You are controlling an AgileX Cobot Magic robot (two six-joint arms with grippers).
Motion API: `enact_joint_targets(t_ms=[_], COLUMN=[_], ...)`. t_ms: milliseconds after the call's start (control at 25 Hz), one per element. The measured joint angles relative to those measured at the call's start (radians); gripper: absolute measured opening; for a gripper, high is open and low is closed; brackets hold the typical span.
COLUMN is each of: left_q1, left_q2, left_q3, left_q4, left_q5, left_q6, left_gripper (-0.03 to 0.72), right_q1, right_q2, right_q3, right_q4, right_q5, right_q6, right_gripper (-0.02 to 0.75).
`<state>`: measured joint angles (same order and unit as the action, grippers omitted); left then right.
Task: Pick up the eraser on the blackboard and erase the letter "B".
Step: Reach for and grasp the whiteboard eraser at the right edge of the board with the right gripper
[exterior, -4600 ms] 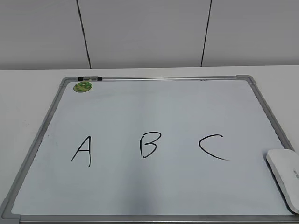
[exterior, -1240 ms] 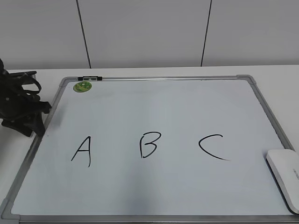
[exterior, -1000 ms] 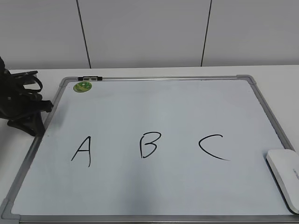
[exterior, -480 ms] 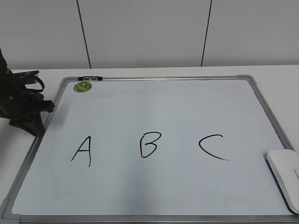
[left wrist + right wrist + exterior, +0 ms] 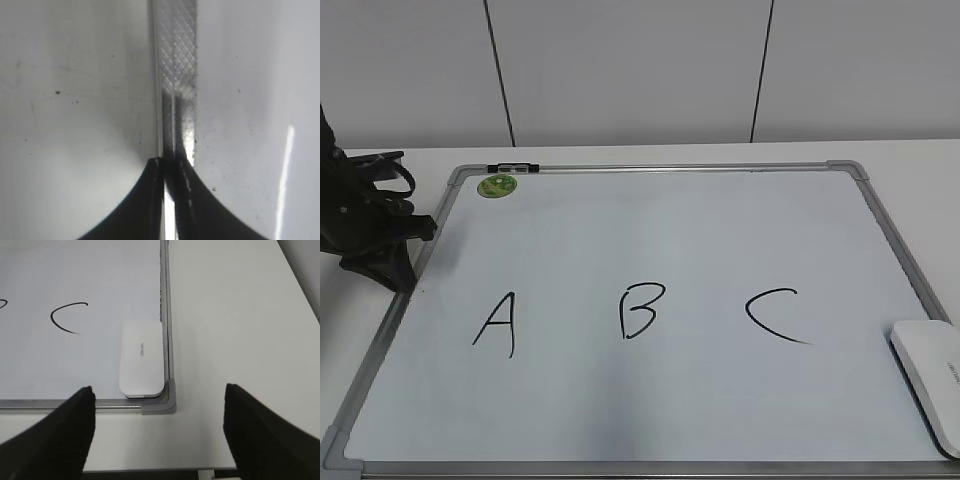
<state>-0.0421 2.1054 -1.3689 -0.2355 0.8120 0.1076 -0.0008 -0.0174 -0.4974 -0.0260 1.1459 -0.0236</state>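
The robot's right gripper needs to close across the middle (image 5: 942, 376) (image 5: 142, 351) of the white eraser, its fingers on the long sides of the eraser next to the printed word.
The white eraser (image 5: 928, 385) lies at the front right corner of the whiteboard (image 5: 660, 168), partly cut off by the picture edge. It shows whole in the right wrist view (image 5: 142, 360), against the board's frame (image 5: 167, 315). The black letter "B" (image 5: 641, 311) stands mid-board between the "A" (image 5: 496, 323) and the "C" (image 5: 775, 315). My left gripper (image 5: 400, 268) is shut, its tips right over the board's left frame rail (image 5: 175, 60), as the left wrist view (image 5: 170, 162) shows. My right gripper (image 5: 159, 390) is open and empty, above and in front of the eraser, and is out of the exterior view.
A round green sticker (image 5: 497, 185) sits at the board's far left corner. The board lies on a white table (image 5: 235, 330) whose front edge shows below the right gripper. A white panelled wall (image 5: 640, 70) stands behind.
The left arm came into view at the board's left edge and has since barely moved. The eraser and letters have not moved.
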Motion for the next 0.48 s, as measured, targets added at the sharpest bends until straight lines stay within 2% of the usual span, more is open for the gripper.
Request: enact_joint_targets(t_ms=[320,480], left_q1=[-0.001,-0.001], left_q2=[0.0,0.0], left_q3=[0.0,0.0], left_q4=[0.0,0.001], left_q5=[0.0,0.0], left_q6=[0.0,0.0], left_gripper=[0.033,0.033], right_q1=[0.0,0.0], right_q2=[0.301,0.451], right_q3=[-0.008,-0.02], right_q4=[0.067,0.093], right_q5=[-0.013,-0.055], right_q6=[-0.007,-0.058], right_gripper=[0.592,0.625])
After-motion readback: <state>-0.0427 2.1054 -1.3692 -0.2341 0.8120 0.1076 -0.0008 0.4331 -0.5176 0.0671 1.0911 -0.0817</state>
